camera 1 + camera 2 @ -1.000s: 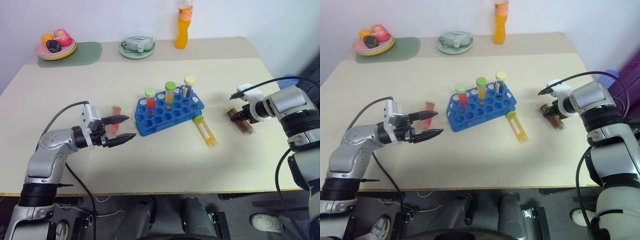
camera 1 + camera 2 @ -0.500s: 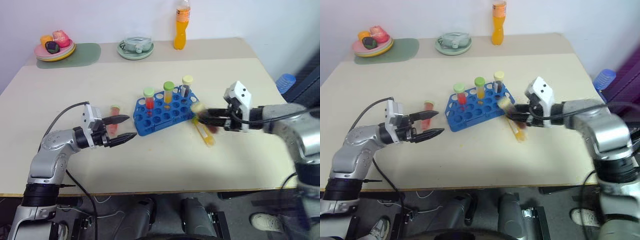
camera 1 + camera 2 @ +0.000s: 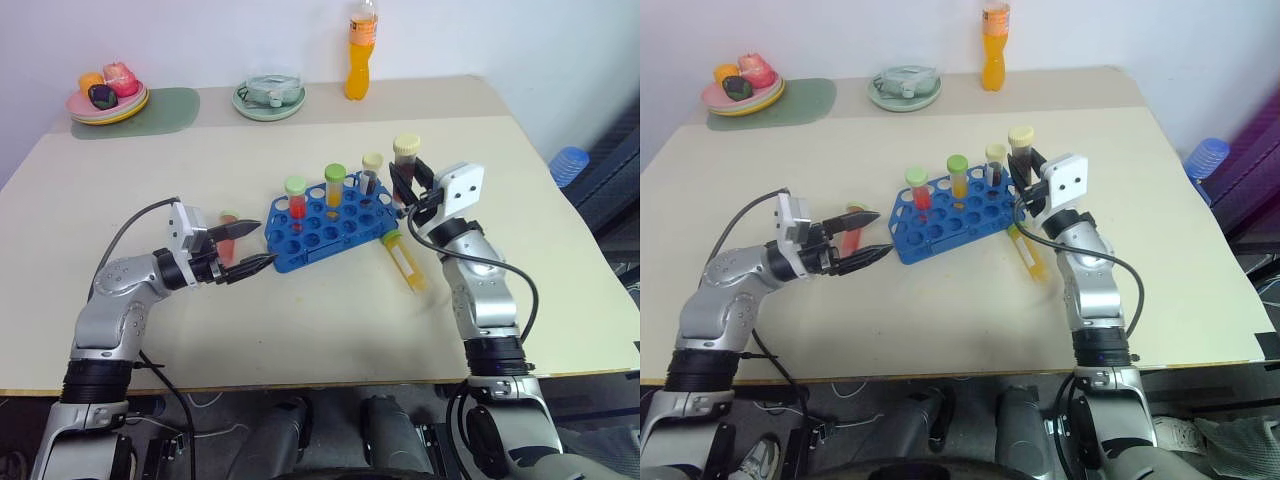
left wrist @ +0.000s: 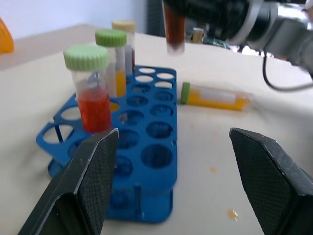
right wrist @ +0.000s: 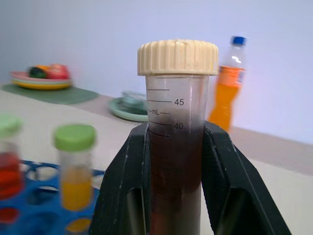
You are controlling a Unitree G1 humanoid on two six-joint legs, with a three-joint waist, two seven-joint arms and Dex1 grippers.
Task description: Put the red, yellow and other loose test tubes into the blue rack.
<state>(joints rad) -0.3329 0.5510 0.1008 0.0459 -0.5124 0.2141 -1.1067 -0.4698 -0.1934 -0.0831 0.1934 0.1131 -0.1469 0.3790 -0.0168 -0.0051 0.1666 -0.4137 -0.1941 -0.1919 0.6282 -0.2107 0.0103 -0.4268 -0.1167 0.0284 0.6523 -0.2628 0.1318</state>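
Observation:
Next, my right gripper lets go of the brown tube in the blue rack's end [image 3: 385,211], between the dark tube and loose yellow tube.
The blue rack [image 3: 330,225] stands mid-table with three upright tubes: one red [image 3: 297,197], one yellow [image 3: 335,185] and one dark with a cream cap [image 3: 372,170]. My right gripper [image 3: 406,183] is shut on a brown tube with a cream cap [image 5: 177,147], held upright above the rack's right end. A loose yellow tube [image 3: 406,262] lies on the table right of the rack. A loose red tube [image 3: 852,230] lies left of the rack, partly behind my left gripper [image 3: 265,244], which is open and points level at the rack.
At the back of the table stand a plate of fruit [image 3: 108,100] on a green mat [image 3: 160,108], a pale green dish [image 3: 270,98] and an orange drink bottle [image 3: 361,60]. A blue object [image 3: 568,163] sits beyond the table's right edge.
My right gripper swung left from the table's right side with the brown tube, raising it and turning it upright by the rack's right end. The left gripper has hardly moved.

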